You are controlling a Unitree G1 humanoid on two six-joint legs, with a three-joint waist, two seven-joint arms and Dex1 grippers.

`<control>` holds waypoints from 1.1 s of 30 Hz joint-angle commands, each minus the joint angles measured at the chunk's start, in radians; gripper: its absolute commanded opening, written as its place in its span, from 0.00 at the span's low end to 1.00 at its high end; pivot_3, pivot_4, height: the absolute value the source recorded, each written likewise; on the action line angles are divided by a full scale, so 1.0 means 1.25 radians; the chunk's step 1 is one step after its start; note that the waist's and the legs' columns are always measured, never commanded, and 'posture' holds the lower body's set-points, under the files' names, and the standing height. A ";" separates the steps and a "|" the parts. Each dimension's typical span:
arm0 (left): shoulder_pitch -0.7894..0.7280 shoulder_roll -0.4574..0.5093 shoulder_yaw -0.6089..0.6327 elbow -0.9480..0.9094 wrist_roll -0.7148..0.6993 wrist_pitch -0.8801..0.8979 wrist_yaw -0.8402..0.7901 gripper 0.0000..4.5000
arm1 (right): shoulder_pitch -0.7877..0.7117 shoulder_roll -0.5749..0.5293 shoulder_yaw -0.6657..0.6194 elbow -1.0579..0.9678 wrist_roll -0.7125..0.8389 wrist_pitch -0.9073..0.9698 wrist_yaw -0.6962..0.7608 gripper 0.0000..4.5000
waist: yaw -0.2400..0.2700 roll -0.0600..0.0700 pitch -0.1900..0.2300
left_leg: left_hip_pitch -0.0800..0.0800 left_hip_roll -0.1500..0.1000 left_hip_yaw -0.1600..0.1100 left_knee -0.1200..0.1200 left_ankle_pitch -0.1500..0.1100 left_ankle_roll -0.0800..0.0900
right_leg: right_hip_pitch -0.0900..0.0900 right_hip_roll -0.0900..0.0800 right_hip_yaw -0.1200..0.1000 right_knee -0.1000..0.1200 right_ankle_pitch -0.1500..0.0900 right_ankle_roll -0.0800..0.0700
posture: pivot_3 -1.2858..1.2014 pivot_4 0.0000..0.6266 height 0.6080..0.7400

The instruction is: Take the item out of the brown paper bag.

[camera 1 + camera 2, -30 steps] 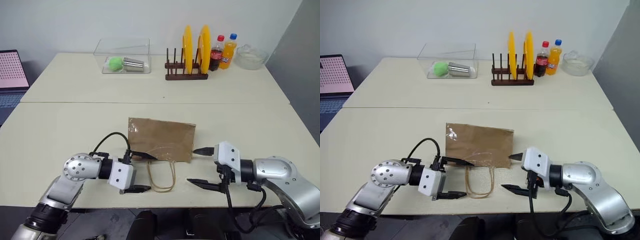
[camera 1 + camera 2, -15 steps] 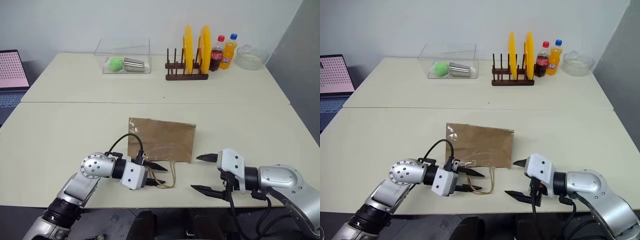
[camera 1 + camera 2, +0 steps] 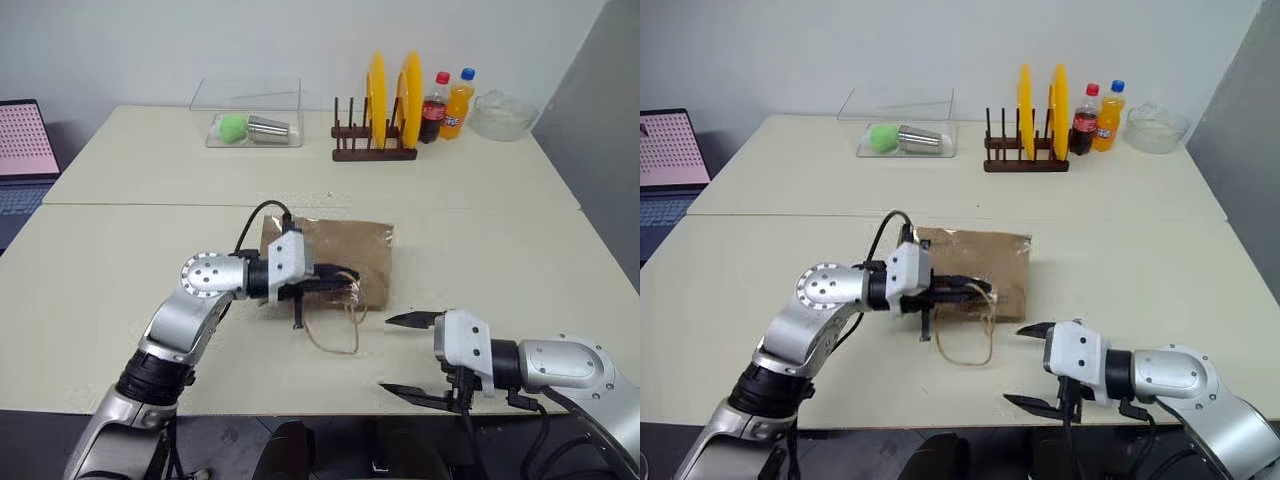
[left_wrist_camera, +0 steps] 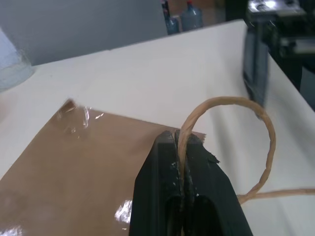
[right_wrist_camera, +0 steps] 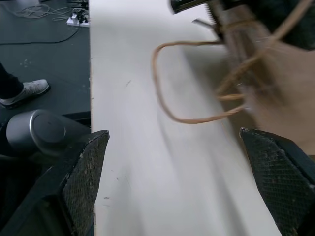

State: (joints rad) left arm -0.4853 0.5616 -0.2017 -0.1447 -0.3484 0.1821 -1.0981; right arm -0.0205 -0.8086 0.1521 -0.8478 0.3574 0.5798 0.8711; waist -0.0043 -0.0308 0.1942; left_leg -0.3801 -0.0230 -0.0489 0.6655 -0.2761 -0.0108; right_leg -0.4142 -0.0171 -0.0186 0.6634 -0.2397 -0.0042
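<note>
The robot's left gripper holds one handle loop while the other loop lies loose, so its right gripper should first pinch that loop (image 3: 355,345) to spread the bag's opening open.
The brown paper bag (image 3: 345,243) lies flat in the middle of the near table. My left gripper (image 3: 342,281) hovers over its near edge, shut on one thin tan handle (image 4: 183,139). The other handle loop (image 3: 335,335) trails on the table toward me. In the left wrist view the pinched cord arcs up out of the closed black fingers (image 4: 162,172) above the brown paper (image 4: 74,162). My right gripper (image 3: 388,354) stands open near the table's front edge, to the right of the loops, holding nothing. The bag is partly hidden by my left gripper.
On the far table stand a clear box (image 3: 245,112) with a green ball and a silver cup, a rack with yellow plates (image 3: 385,110), a cola bottle (image 3: 433,105), an orange bottle (image 3: 456,102) and a glass bowl (image 3: 500,113). A laptop (image 3: 22,140) sits far left.
My left gripper closed on a bag handle and rose up over the bag's near edge, drawing the handle with it. The right gripper stayed open and hardly moved.
</note>
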 commanded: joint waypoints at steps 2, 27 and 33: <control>-0.025 -0.016 0.017 -0.009 -0.014 0.014 0.007 0.00 | -0.078 0.003 0.091 0.034 -0.106 -0.088 0.000 1.00 | 0.000 0.000 0.000 | 0.000 0.000 0.000 0.000 0.000 0.000 | 0.000 0.000 0.000 0.000 0.000 0.000 | 0.52 0.24 1.00; -0.039 -0.017 0.035 0.061 0.010 -0.034 -0.002 0.00 | -0.065 0.067 0.122 0.164 -0.243 -0.207 -0.035 0.45 | 0.004 0.000 0.000 | 0.000 0.000 0.000 0.000 0.000 0.000 | 0.000 -0.001 0.001 0.000 0.000 0.000 | 0.52 0.24 1.00; -0.040 -0.017 0.031 0.073 0.015 -0.049 -0.005 0.00 | -0.034 0.067 0.110 0.150 -0.259 -0.216 -0.047 0.72 | 0.003 0.000 0.000 | 0.000 0.000 0.000 0.000 0.000 0.000 | 0.000 0.000 0.001 0.000 0.000 0.000 | 0.52 0.24 1.00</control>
State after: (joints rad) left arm -0.5184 0.5425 -0.1898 -0.0413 -0.3287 0.1409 -1.1032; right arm -0.0742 -0.7194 0.3147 -0.6169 0.0381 0.3316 0.8209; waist -0.0003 -0.0307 0.1941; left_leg -0.3800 -0.0235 -0.0491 0.6658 -0.2759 -0.0113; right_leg -0.4140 -0.0177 -0.0179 0.6638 -0.2396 -0.0045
